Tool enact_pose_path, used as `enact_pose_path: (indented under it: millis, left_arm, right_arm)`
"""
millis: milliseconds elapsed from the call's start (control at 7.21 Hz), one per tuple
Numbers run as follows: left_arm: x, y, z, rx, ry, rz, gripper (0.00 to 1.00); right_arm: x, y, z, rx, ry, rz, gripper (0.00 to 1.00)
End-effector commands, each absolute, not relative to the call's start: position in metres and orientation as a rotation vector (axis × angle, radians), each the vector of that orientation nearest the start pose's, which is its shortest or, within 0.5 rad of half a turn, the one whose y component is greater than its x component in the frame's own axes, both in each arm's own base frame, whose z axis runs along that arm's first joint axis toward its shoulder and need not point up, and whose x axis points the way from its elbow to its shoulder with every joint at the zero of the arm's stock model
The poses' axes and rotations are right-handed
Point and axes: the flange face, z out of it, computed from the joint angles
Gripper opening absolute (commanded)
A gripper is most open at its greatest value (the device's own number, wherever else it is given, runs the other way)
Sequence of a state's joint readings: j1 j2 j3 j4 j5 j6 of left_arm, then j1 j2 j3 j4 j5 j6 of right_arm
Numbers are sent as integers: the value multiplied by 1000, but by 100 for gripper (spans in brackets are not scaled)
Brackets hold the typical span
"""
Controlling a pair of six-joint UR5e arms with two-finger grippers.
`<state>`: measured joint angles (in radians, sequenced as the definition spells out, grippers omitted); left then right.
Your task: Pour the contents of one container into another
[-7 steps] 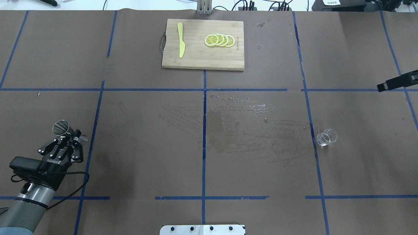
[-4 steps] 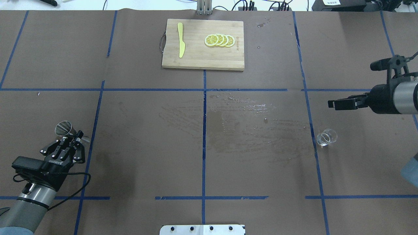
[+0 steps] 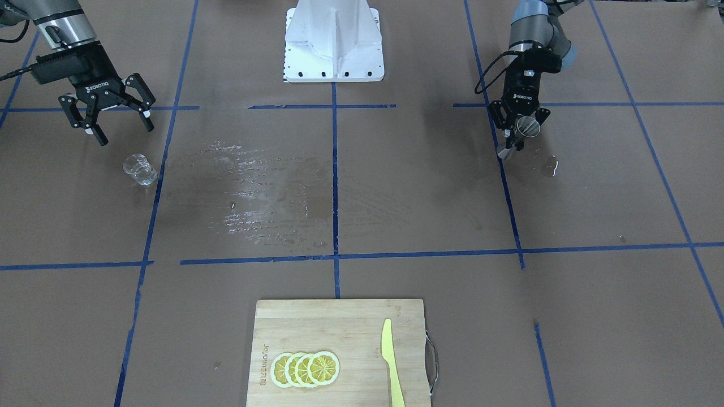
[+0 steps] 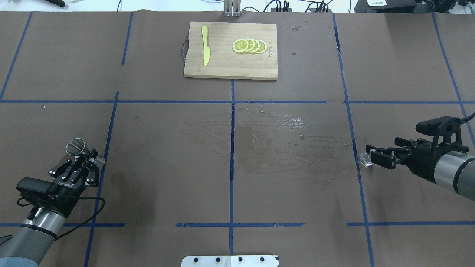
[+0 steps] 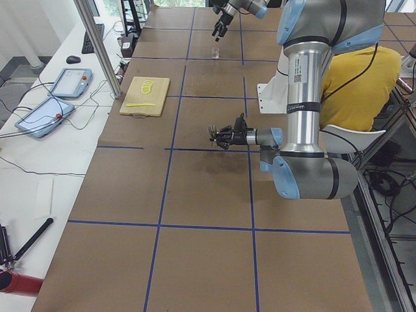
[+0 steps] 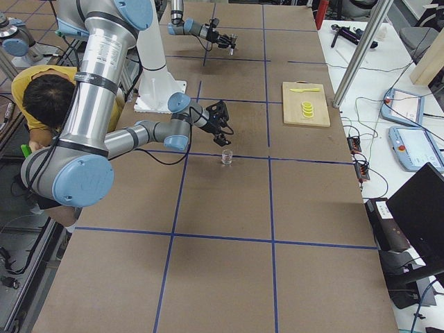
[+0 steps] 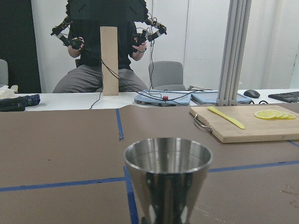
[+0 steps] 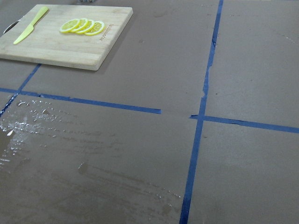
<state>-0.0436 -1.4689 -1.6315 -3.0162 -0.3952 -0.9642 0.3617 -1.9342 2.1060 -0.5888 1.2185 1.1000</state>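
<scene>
Next, I should close my right gripper on the cup's sides (image 3: 141, 170), below the clear glass cup's rim.
The silvery metal jigger (image 4: 76, 146) is upright, and my left gripper (image 4: 87, 155) is shut on its narrow waist above the table's left side. It also shows in the front view as the jigger (image 3: 529, 127) in the left gripper (image 3: 517, 133). The left wrist view shows the jigger's open cone (image 7: 167, 177) close up. The clear glass cup (image 3: 139, 169) stands upright on the table at the right. My right gripper (image 3: 124, 133) hangs open above and beside it, not touching. From overhead the right gripper (image 4: 371, 155) covers most of the cup (image 4: 363, 158).
A wooden cutting board (image 4: 230, 65) at the far middle carries lemon slices (image 4: 249, 46) and a yellow knife (image 4: 205, 50). A wet patch (image 4: 274, 141) spreads over the table's centre. The white robot base (image 3: 334, 39) is at the near edge. An operator (image 5: 364, 78) sits behind.
My right arm has swung in from the right edge and come toward the robot, and its open gripper now hangs over the glass cup. The left gripper with the jigger has shifted slightly.
</scene>
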Motion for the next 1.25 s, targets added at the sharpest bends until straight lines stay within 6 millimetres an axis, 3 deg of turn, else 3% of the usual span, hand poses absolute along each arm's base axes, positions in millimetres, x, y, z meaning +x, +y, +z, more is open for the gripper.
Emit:
enact_pose_path:
  millis: [0, 278, 416, 555, 833, 1110]
  left_arm:
    - [392, -242, 508, 1278, 826, -366, 0]
    - [397, -243, 502, 1293, 812, -346, 0]
    - [408, -244, 483, 1290, 862, -381, 0]
    - [425, -246, 467, 1302, 861, -357, 0]
    - [452, -263, 410, 1403, 782, -214, 0]
    - [471, -277, 390, 1372, 850, -106, 0]
  right_arm:
    - [-308, -238, 444, 908, -874, 194, 99]
    - [-334, -202, 493, 1029, -827, 306, 100]
    - [-339, -192, 495, 1086, -820, 318, 100]
    - [-340, -192, 517, 1148, -765, 317, 100]
    - [-352, -190, 526, 1137, -814, 392, 100]
    - [-376, -189, 532, 1153, -814, 412, 100]
